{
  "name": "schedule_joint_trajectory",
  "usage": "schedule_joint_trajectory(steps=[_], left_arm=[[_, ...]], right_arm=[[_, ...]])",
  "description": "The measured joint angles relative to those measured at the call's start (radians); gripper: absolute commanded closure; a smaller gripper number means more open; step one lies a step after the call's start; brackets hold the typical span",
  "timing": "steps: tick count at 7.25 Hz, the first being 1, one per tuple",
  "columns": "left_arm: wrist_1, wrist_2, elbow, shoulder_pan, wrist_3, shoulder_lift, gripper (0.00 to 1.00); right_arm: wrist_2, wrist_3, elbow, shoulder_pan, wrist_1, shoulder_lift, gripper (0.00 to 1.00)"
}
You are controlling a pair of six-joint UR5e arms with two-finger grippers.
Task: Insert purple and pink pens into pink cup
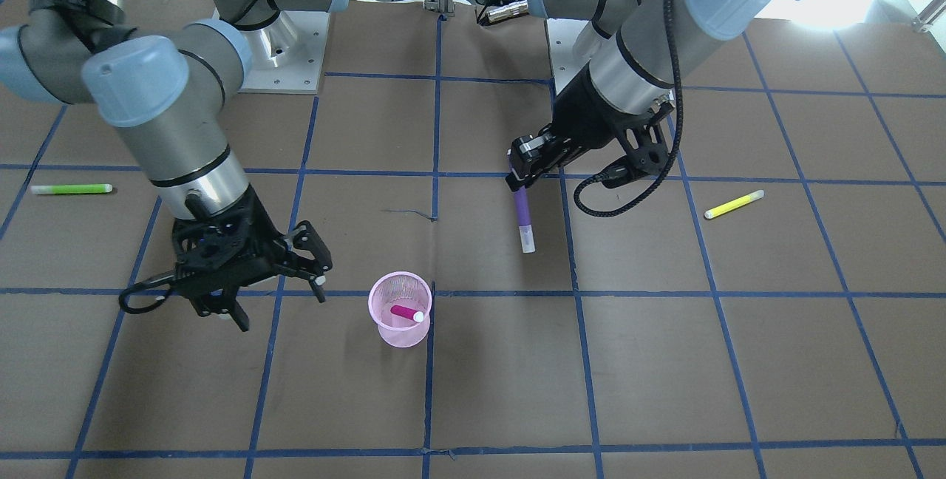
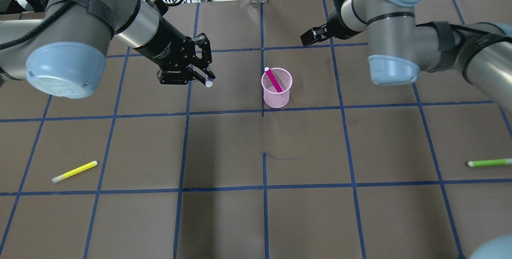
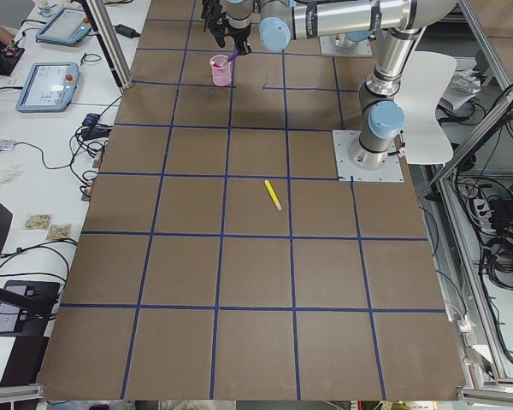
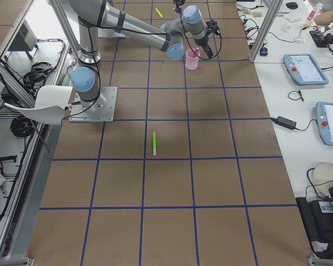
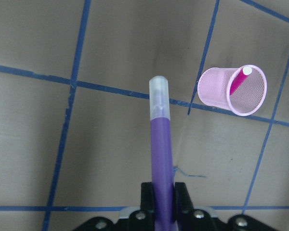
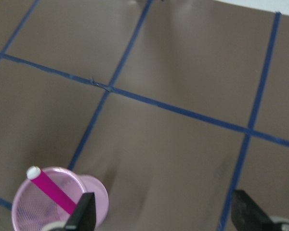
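Observation:
Next, I open my left gripper to let go of the purple pen inside the pink mesh cup (image 1: 400,294) (image 5: 250,93), next to the pink pen that is leaning.
The pink mesh cup (image 1: 400,327) stands upright near the table's middle and also shows in the overhead view (image 2: 277,95). The pink pen (image 1: 405,312) leans inside it, white cap up (image 2: 273,80). My left gripper (image 1: 517,179) is shut on the purple pen (image 1: 523,213), held above the table apart from the cup. The left wrist view shows the purple pen (image 5: 161,144) between the jaws, with the cup (image 5: 216,91) ahead to the right. My right gripper (image 1: 279,307) is open and empty beside the cup; its fingers (image 6: 82,214) are spread wide in the right wrist view.
A yellow pen (image 1: 733,204) lies on the table on my left side (image 2: 75,171). A green pen (image 1: 72,188) lies on my right side (image 2: 490,162). The brown table carries a grid of blue tape lines (image 2: 264,111).

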Motion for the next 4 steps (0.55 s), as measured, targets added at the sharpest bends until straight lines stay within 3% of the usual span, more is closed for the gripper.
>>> schedule_joint_trajectory(steps=[2,4], left_arm=[[0.12,-0.116,0.001,-0.051,-0.262,-0.079,1.0],[0.266,-0.149,0.009,-0.109,-0.525,-0.176,1.0]], right_arm=[[-0.102,0.014,-0.123,-0.042,0.35,-0.041,0.0],[-0.128,0.093,-0.288,-0.047,0.625,-0.048,0.0]])
